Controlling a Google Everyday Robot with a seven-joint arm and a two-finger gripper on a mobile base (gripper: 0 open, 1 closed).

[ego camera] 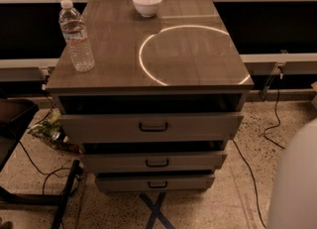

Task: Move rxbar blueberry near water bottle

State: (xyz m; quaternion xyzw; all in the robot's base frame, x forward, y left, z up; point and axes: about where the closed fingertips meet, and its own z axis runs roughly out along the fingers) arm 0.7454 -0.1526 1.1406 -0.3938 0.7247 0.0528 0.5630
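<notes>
I need to let go of the rxbar blueberry with my gripper on the cabinet top [118, 54] between the water bottle and the ring of light.
The water bottle [77, 37] stands upright on the left side of the grey cabinet top [198, 69]; it is clear, with a white cap and a pale label band. The rxbar blueberry is out of view: no dark snack bar shows on the top or the floor. My gripper is not in view. Only a white rounded part of my body [297, 183] shows at the bottom right corner, beside the cabinet.
A white bowl [147, 3] sits at the far edge of the cabinet top. A bright ring of reflected light lies across the top's right half. Three drawers [151, 126] stand slightly open below. Cables and a blue tape cross [157, 212] lie on the floor; a dark stand [20, 124] is at the left.
</notes>
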